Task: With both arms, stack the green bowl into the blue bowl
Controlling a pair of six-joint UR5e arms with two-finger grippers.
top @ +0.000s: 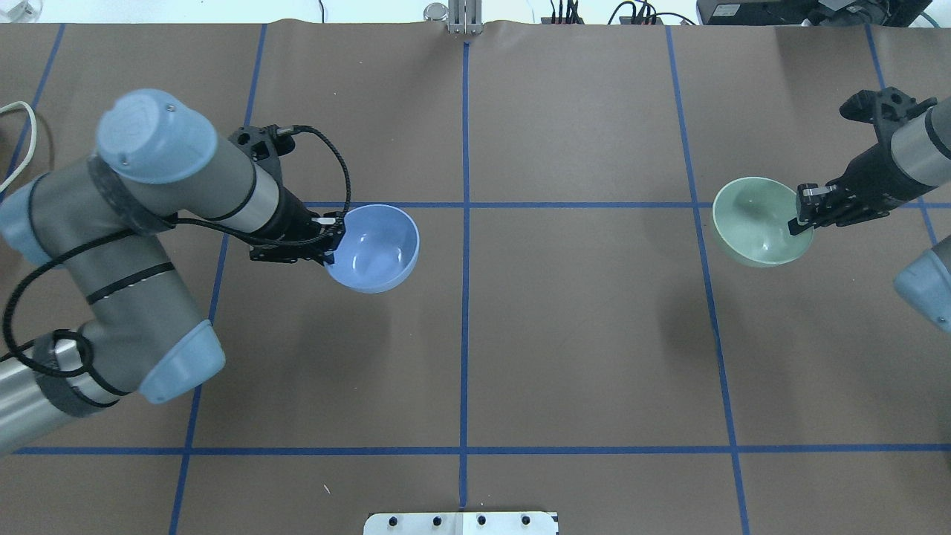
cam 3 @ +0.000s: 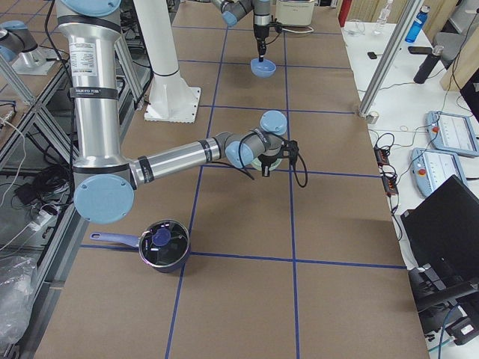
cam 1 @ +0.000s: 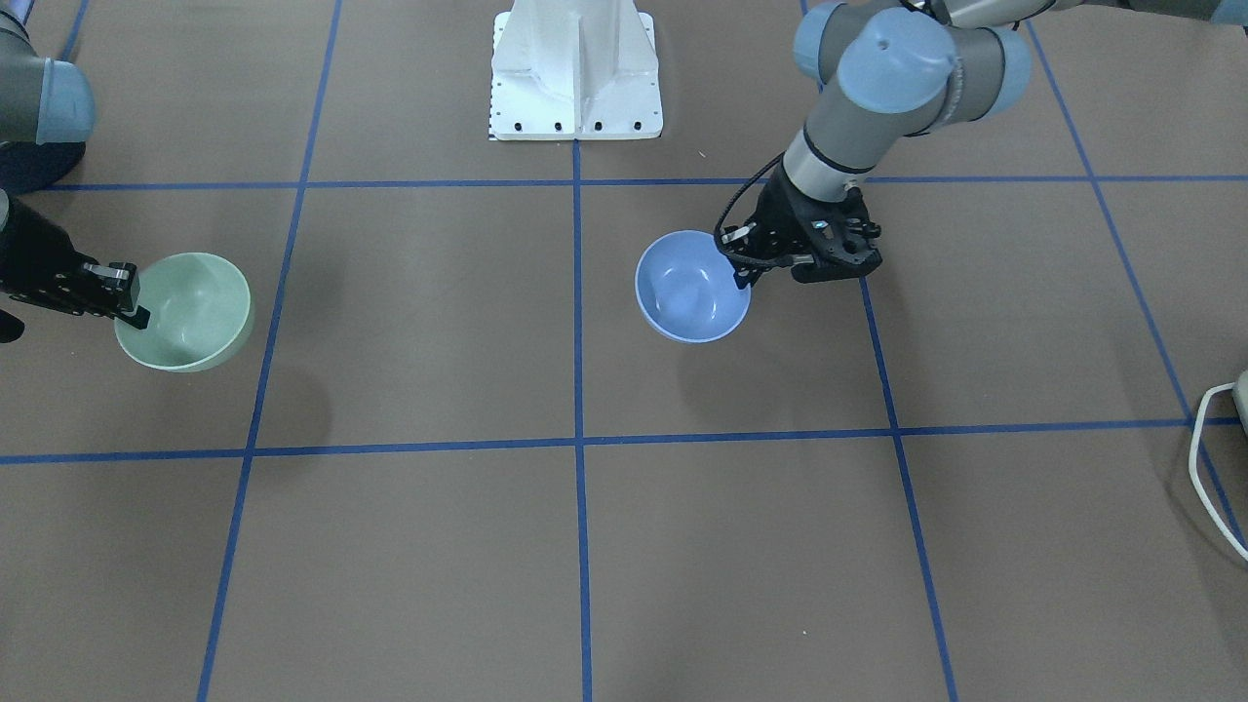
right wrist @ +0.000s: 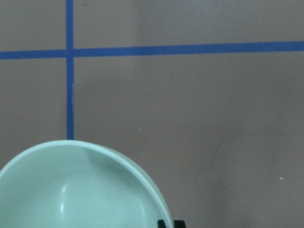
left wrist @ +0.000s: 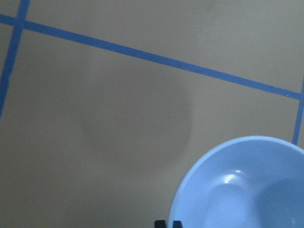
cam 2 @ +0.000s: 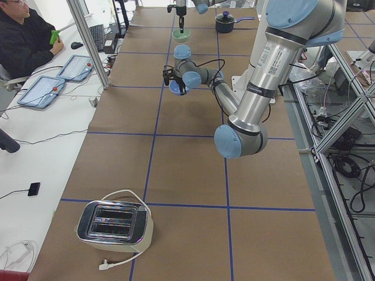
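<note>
The blue bowl is still to be placed by my left gripper. It will let go of it on the blue centre line (cam 1: 580, 294) in front of the white pedestal.
My left gripper (top: 332, 241) is shut on the near rim of the blue bowl (top: 375, 249) and holds it above the table, left of the centre line. It also shows in the front view (cam 1: 692, 288), with the left gripper (cam 1: 743, 278) at its rim, and fills the lower right of the left wrist view (left wrist: 247, 185). My right gripper (top: 799, 223) is shut on the rim of the green bowl (top: 758, 223), held above the table at the far right. The green bowl (cam 1: 190, 310) hangs from the right gripper (cam 1: 136, 310), and shows in the right wrist view (right wrist: 80, 190). The bowls are far apart.
The white pedestal (cam 1: 575, 73) stands at the robot's side of the table. A toaster (cam 2: 114, 225) with a white cable sits at the table's left end. A dark pot (cam 3: 161, 244) sits at the right end. A person (cam 2: 23, 41) sits beside the table.
</note>
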